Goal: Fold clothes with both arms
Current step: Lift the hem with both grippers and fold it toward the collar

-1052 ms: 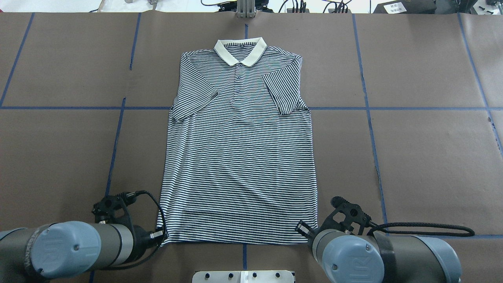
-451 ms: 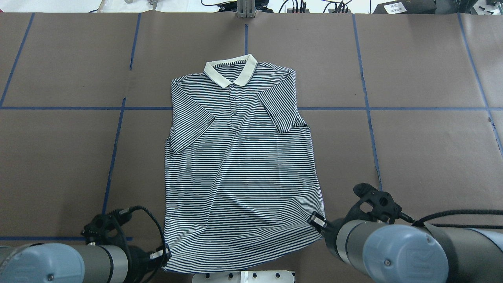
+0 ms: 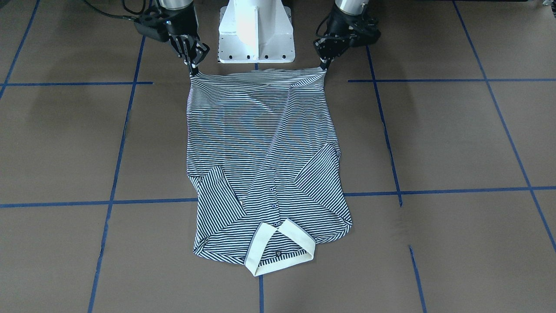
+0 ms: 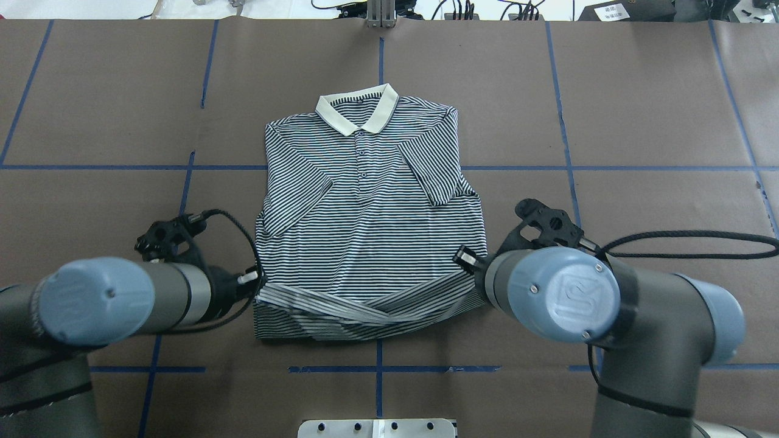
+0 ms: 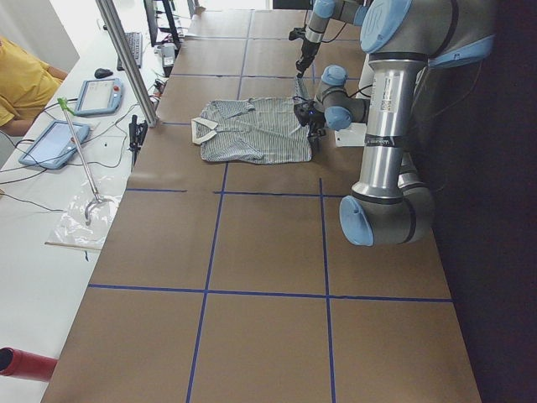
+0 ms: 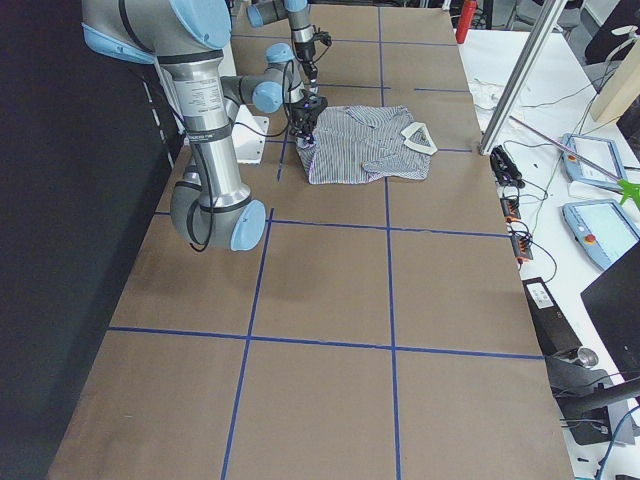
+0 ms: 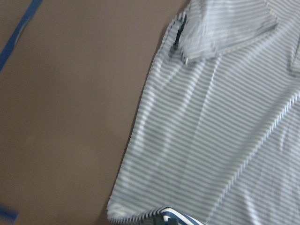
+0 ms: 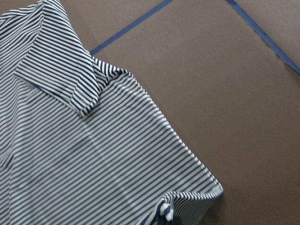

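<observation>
The robot's left gripper should release the hem's corner at the shirt's outer edge [image 3: 355,204] next to the folded sleeve, near the shoulder of the shirt.
The striped polo shirt [image 4: 365,201] lies face up on the brown table, cream collar [image 4: 356,109] at the far end and both sleeves folded in over the chest. Its hem [image 4: 365,304] is raised off the table and doubled back over the lower body, pale inside showing. My left gripper [image 4: 258,283] is shut on the hem's left corner, and my right gripper [image 4: 465,258] is shut on the right corner. In the front-facing view the hem [image 3: 260,78] hangs stretched between the left gripper [image 3: 323,66] and the right gripper [image 3: 192,69]. Both wrist views show striped cloth [image 8: 93,159], brown table and blue tape.
The white pedestal base [image 3: 256,30] stands just behind the hem. Blue tape lines [image 4: 572,182] grid the brown table cover. A metal post [image 4: 380,15] stands at the far edge. A side bench with tablets [image 5: 96,96] and a person's sleeve [image 5: 21,84] lies beyond.
The shirt first slid toward the robot. Then both grippers rose and carried the hem corners forward toward the collar, so the hem now doubles over the lower body.
</observation>
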You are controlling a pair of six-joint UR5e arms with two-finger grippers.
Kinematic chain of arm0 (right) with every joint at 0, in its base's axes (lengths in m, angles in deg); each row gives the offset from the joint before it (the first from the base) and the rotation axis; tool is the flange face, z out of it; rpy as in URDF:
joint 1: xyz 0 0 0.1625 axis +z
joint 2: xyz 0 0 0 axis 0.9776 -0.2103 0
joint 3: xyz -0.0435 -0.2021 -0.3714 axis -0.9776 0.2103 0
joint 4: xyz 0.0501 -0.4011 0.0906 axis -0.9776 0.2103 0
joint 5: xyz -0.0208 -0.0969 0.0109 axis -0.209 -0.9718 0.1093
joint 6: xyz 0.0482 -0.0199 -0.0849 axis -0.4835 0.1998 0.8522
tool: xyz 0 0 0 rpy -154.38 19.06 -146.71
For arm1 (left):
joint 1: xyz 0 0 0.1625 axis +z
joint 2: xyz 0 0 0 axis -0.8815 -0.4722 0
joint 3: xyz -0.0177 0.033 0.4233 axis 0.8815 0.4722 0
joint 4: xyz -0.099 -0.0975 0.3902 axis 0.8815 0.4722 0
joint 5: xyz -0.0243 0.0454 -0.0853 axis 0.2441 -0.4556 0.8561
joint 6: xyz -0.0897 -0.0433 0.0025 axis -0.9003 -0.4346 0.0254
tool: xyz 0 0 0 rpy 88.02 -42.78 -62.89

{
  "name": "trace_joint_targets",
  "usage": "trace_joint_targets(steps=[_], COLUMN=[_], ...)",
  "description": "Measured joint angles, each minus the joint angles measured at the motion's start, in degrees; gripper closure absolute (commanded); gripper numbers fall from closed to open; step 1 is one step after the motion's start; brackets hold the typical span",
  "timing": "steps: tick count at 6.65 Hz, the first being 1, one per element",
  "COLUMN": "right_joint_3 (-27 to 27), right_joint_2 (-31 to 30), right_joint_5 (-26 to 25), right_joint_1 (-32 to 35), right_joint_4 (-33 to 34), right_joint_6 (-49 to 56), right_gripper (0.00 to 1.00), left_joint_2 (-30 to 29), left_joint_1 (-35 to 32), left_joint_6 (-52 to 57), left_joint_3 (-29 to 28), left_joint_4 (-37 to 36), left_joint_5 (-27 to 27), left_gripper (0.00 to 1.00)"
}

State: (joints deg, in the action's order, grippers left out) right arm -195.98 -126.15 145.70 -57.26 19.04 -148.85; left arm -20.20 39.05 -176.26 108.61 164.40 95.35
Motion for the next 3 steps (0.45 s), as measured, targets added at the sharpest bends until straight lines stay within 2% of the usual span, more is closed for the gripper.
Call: trace_joint_targets(steps=[1,2,3], right_joint_3=[7.6,16.5,24.4], right_joint_2=[3.2,6.1,8.9], right_joint_5=[1.2,3.5,5.7], right_joint_1=[4.7,9.9,14.4], right_joint_4=[-1.9,-7.0,-12.0], right_joint_6=[3.8,7.3,10.0], right_gripper=[1.0,1.0,1.0], left_joint_2=[-5.5,-9.9,-11.9], left_joint_1=[-4.8,-9.2,-12.8], left_joint_6=[1.0,1.9,4.2], left_joint_3=[-8.1,-15.7,-20.5], left_joint_4=[0.9,3.8,7.0], left_joint_5=[0.0,0.0,-0.1], left_gripper=[1.0,1.0,1.0])
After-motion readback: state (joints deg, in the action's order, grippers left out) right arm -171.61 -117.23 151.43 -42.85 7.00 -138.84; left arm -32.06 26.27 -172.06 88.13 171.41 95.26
